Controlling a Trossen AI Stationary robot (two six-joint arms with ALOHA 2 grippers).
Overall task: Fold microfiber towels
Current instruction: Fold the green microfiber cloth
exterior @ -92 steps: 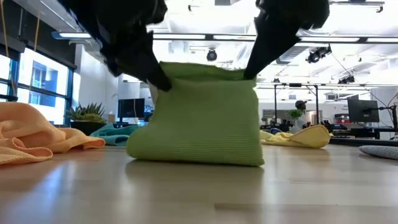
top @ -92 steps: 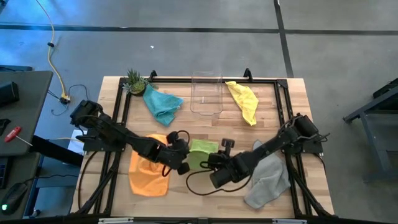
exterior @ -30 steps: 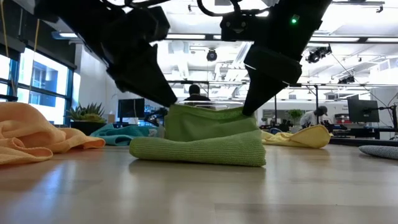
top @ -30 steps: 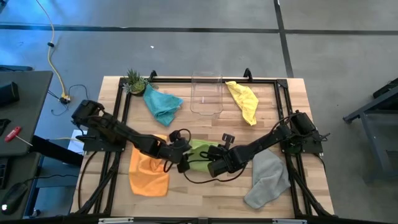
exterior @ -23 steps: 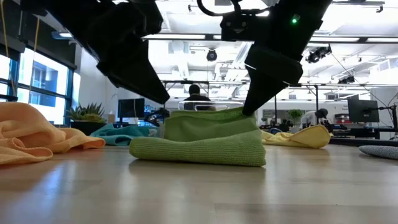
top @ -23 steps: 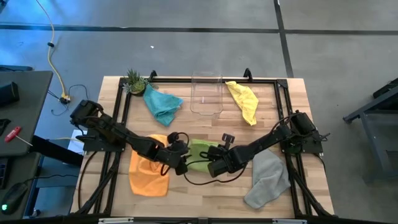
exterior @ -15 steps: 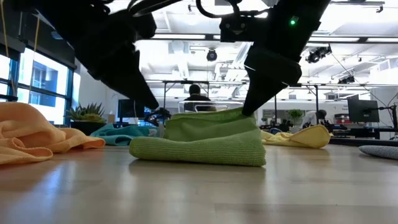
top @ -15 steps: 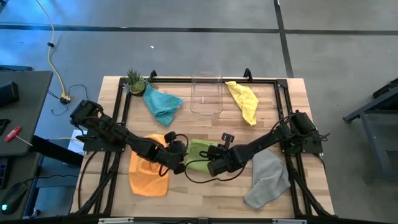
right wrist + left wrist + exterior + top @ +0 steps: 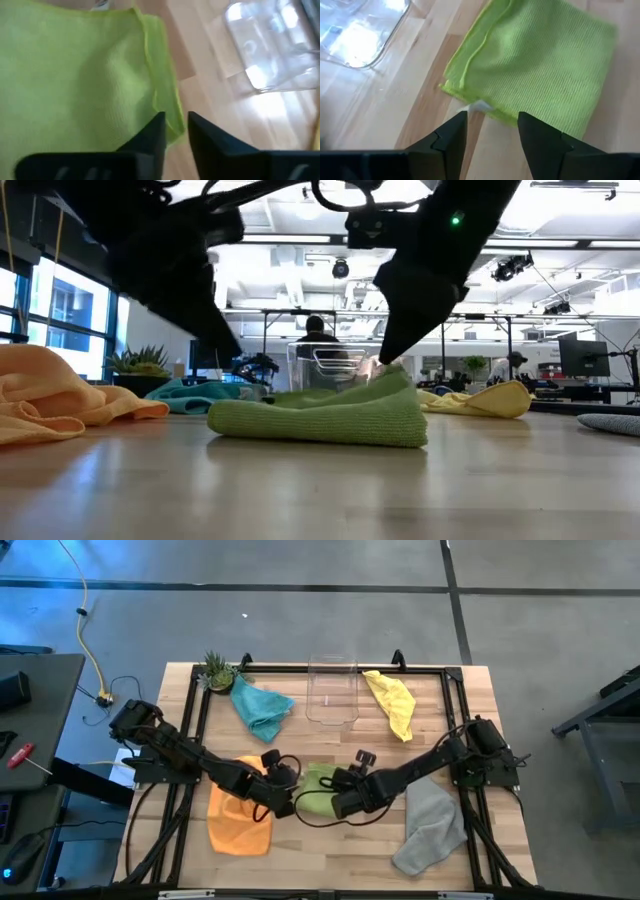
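The hem of the towel's top layer ends short of the bottom layer's edge, so the robot's left gripper should grasp the upper layer's corner (image 9: 464,83) and pull it to that edge.
The lime green towel (image 9: 316,783) lies folded at the table's middle, its lower layer flat on the wood. Its upper layer's right corner (image 9: 388,376) stays peaked. My right gripper (image 9: 175,122) hangs right over that corner with its fingers a narrow gap apart and the towel's hem between them. My left gripper (image 9: 490,119) stands open just off the towel's left edge (image 9: 470,102) and touches nothing. The orange towel (image 9: 240,818), teal towel (image 9: 262,708), yellow towel (image 9: 392,702) and grey towel (image 9: 432,825) lie crumpled around them. My right gripper comes slanting down from the table's right at the towel's upper-layer corner (image 9: 167,111). The fingers stand on either side of the hem. The corner is still raised under them (image 9: 385,370). I cannot tell whether they touch it.
A clear plastic bin (image 9: 332,690) stands at the far middle, and a small plant (image 9: 217,670) at the far left corner. The orange towel lies under and in front of my left arm, and the grey one under my right arm. Bare wood shows along the near edge.
My left gripper has let go of the upper layer's left corner and drawn back a little toward the table's left edge. That side of the layer has dropped flat onto the fold. The right corner has sunk a little but stays raised under my right gripper.
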